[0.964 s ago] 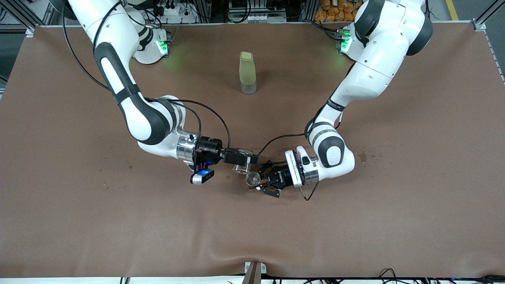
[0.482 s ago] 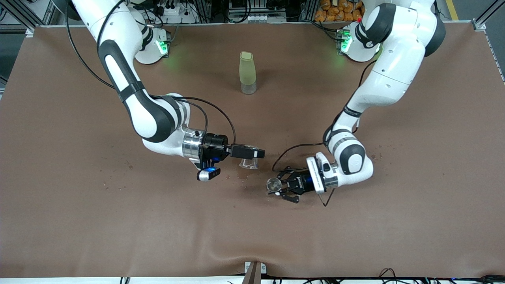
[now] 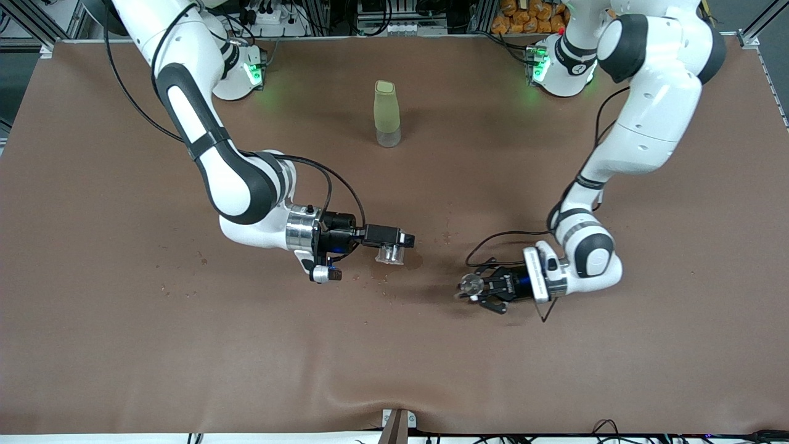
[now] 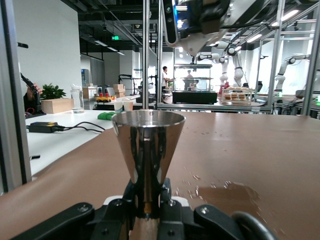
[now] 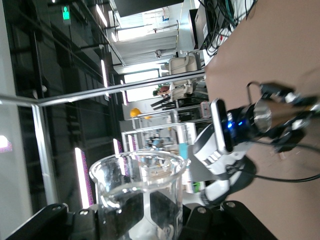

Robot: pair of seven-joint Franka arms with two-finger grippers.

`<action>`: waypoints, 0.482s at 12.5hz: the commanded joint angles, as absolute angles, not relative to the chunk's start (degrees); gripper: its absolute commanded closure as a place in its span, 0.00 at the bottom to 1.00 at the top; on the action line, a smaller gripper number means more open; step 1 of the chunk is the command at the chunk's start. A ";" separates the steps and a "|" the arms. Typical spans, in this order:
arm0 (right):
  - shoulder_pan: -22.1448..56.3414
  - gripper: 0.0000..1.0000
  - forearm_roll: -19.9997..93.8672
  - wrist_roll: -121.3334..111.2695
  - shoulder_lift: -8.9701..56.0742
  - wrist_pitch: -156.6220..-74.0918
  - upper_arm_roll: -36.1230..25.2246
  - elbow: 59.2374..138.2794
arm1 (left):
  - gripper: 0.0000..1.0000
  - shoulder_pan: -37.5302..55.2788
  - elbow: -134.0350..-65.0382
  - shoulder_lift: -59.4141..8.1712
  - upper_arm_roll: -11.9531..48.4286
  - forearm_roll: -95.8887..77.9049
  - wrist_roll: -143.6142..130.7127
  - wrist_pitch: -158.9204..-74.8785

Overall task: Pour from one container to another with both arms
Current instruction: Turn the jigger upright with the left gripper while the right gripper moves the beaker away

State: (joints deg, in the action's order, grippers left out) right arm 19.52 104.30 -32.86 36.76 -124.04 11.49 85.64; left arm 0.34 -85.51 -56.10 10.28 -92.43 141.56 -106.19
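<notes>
Next, my left gripper lets go of the steel jigger on the brown cloth (image 3: 588,245) in front of its own white wrist, away from the wet patch.
My right gripper (image 3: 394,242) is shut on the tiny clear glass cup (image 3: 389,254) low over the middle of the table. In the right wrist view the cup (image 5: 137,190) sits between the fingers (image 5: 210,222) and is tipped far over to one side. My left gripper (image 3: 479,288) is shut on the steel jigger (image 3: 471,285), with its round rim facing up. The jigger (image 4: 148,145) stands upright in the left wrist view, pinched at its waist. Cup and jigger are well apart, the jigger toward the left arm's end.
A tall pale-green bottle (image 3: 386,114) stands near the arms' bases, farther from the front camera. A wet patch (image 3: 414,262) and small drops darken the brown cloth (image 3: 185,345) under and beside the jigger. A cable (image 3: 493,237) trails from the left wrist.
The left arm has carried the jigger away from under the cup, toward its own end of the table. The right gripper with the cup has shifted slightly and is clear of the wet patch.
</notes>
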 commanded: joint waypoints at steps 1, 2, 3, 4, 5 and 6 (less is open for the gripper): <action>17.06 1.00 97.41 -37.08 38.14 -123.31 11.78 83.85 | 1.00 -4.11 -86.31 -55.63 10.81 -87.56 141.33 -101.97; 16.18 1.00 94.60 -38.57 38.06 -123.31 11.78 83.85 | 1.00 -6.13 -86.13 -55.55 10.81 -84.06 140.55 -100.82; 15.13 1.00 92.40 -39.54 37.97 -123.31 11.78 83.85 | 1.00 -7.89 -85.96 -55.55 10.81 -81.15 140.19 -100.64; 13.99 1.00 89.41 -40.59 37.97 -123.31 11.78 83.93 | 1.00 -10.00 -86.13 -55.46 10.81 -78.60 140.19 -99.24; 12.67 1.00 86.60 -42.26 38.06 -123.31 11.86 83.94 | 1.00 -12.19 -86.22 -55.63 10.81 -76.23 140.19 -96.18; 11.70 1.00 84.75 -43.58 38.23 -123.22 11.78 83.85 | 1.00 -14.83 -86.31 -55.63 10.72 -73.50 140.10 -94.15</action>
State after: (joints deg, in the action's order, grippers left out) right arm 13.84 88.37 -41.13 37.31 -124.01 11.00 85.18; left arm -11.14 -85.86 -56.09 10.21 -77.28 140.83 -97.83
